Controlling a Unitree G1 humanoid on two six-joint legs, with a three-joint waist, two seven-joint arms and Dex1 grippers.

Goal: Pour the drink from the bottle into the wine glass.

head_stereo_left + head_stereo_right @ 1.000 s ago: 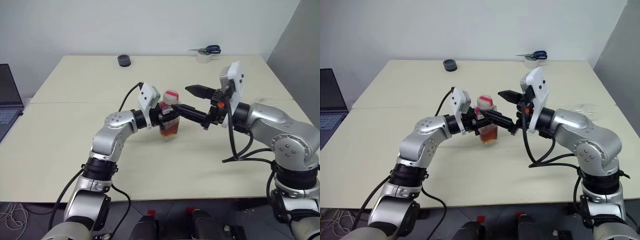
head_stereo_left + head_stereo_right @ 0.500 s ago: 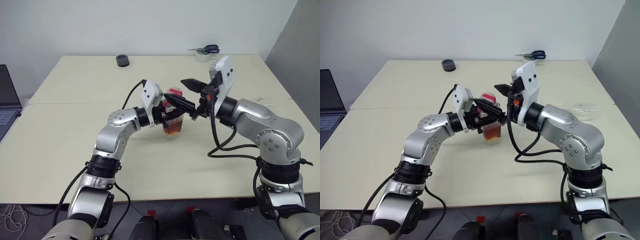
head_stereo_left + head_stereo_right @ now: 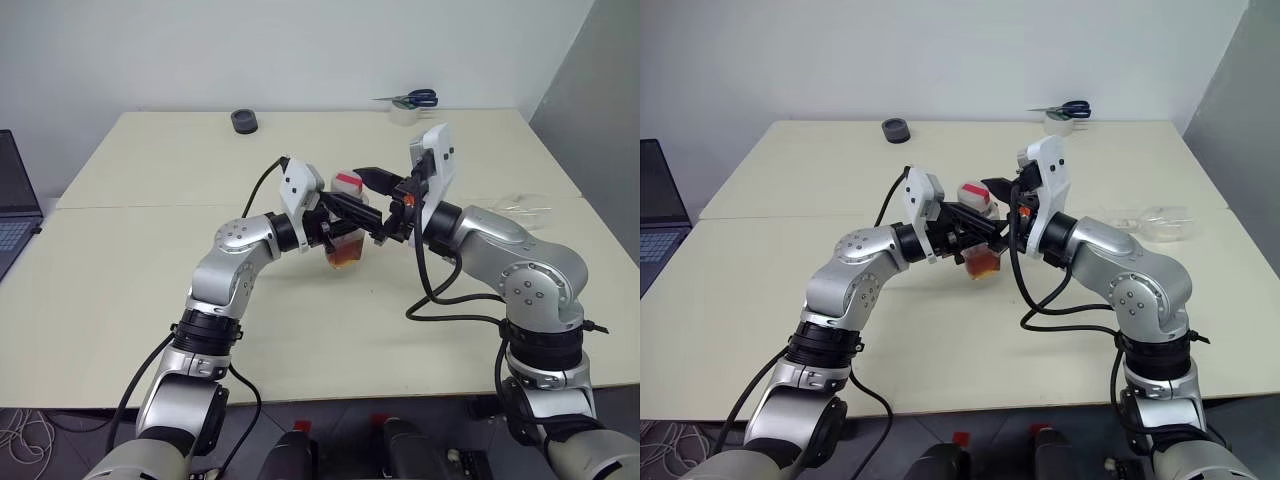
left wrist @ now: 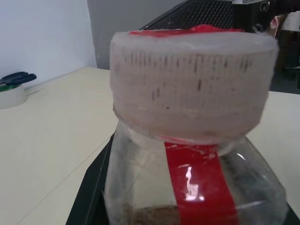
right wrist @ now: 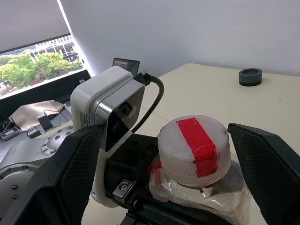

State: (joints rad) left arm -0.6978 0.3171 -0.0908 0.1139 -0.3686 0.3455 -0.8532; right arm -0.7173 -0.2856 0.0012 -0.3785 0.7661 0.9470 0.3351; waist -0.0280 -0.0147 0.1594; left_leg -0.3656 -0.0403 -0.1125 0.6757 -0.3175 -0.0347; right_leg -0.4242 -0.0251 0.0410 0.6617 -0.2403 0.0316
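Note:
The robot's right gripper straddles the cap at a slant, crowding the left gripper, so it should grip the cap's sides (image 3: 346, 184) at this slant and then swing the opposite way to twist it open.
My left gripper (image 3: 338, 232) is shut on the body of the bottle (image 3: 346, 238), holding it upright just above the table. Amber drink (image 3: 983, 265) fills the bottle's lower part. A whitish cap with red tape (image 5: 194, 149) is on the bottle, above a red label strip (image 4: 201, 187). My right gripper (image 3: 347, 188) is open, with one black finger (image 5: 79, 168) on each side of the cap and a gap to it. The wine glass (image 3: 1145, 222) seems to lie on its side on the table, far right.
A black round object (image 3: 245, 121) sits at the table's far edge. Blue-handled scissors rest on a tape roll (image 3: 408, 103) at the back right. A laptop (image 3: 15, 200) stands off the table's left side. The table (image 3: 150, 300) is pale cream.
My right gripper has come in leftward from beside the bottle, and its open fingers now flank the cap. The left gripper and bottle have stayed put.

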